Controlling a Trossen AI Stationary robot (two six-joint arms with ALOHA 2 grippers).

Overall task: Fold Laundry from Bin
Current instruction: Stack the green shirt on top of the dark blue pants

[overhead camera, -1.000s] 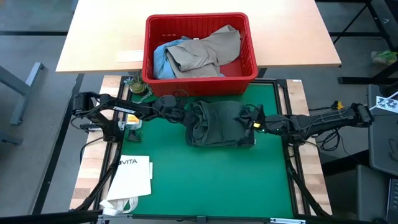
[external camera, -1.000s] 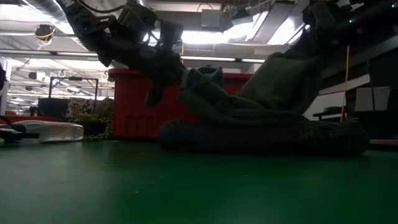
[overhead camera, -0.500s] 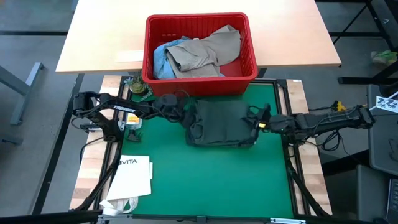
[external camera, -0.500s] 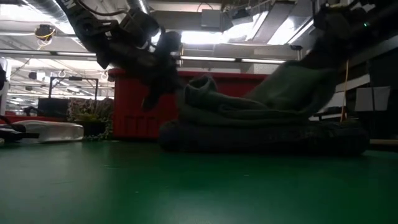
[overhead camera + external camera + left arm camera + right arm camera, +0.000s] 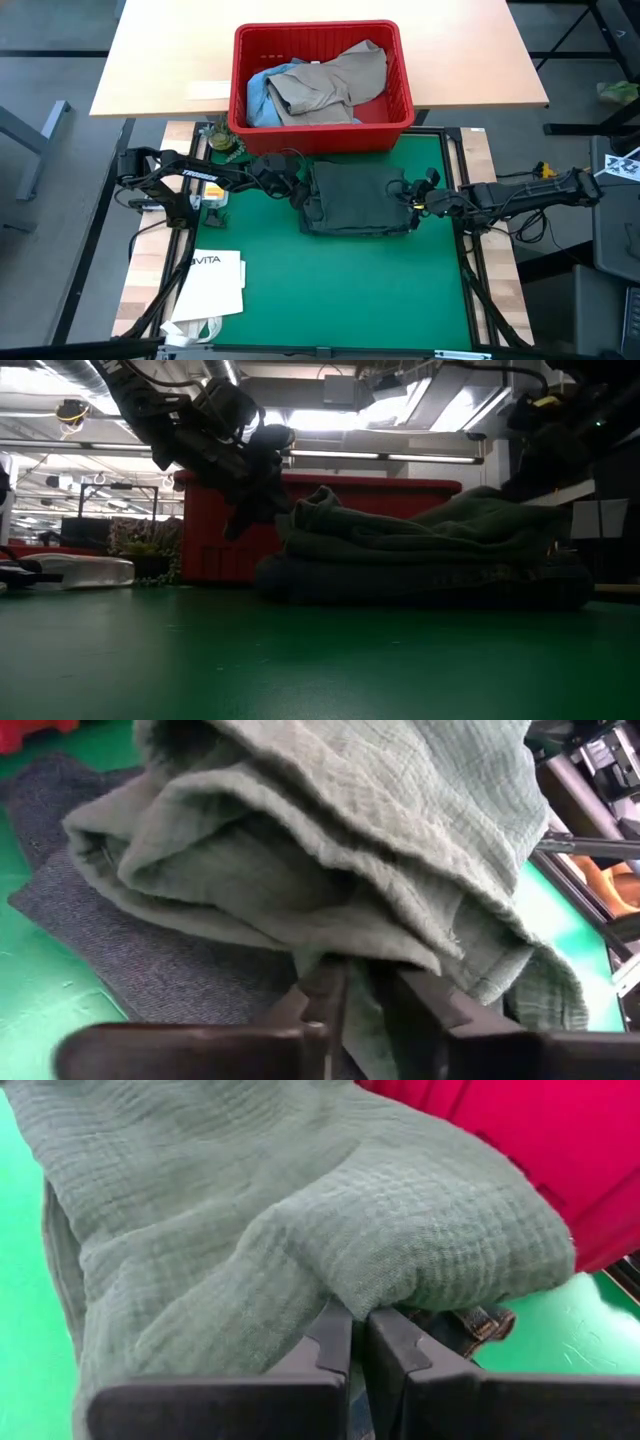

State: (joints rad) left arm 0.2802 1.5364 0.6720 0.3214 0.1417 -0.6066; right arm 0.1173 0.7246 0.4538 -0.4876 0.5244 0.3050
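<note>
The shirt's bunched fold stops short of the trousers' edge, so the robot's left gripper should open, grab the shirt's lower layer [image 5: 225, 923] and pull it out toward that edge.
A dark green shirt [image 5: 356, 188] lies folded on the dark navy-grey trousers [image 5: 150, 960] in the middle of the green mat [image 5: 330, 290]. My left gripper [image 5: 297, 197] is at the shirt's left end and my right gripper [image 5: 411, 203] at its right end, each shut on shirt cloth. Behind the mat stands the red bin [image 5: 320, 132], holding a khaki garment [image 5: 340, 80] and light blue jeans [image 5: 260, 95]. My left gripper has a bunched fold at the shirt's left end [image 5: 350, 955] between its two fingers [image 5: 322, 1000], which stand a little apart. It comes slanting down from the table's left. The shirt rests on the trousers, its layers slack. My right gripper pinches a rounded fold at the shirt's right end [image 5: 350, 1285] between its two fingers [image 5: 335, 1335]. It comes slanting down from the table's right. That end sits low over the trousers, with the cloth slack.
A white paper bag printed "VITA" [image 5: 215, 280] lies at the mat's near left. A small green object [image 5: 222, 142] sits by the bin's left corner. The wooden table [image 5: 150, 70] carries the bin behind the mat. The mat's near half is bare green.
My right gripper has gone down and toward the table's right edge, bringing the shirt's raised right end down onto the stack. My left gripper has rolled at the left end. The shirt has spread out flatter over the trousers.
</note>
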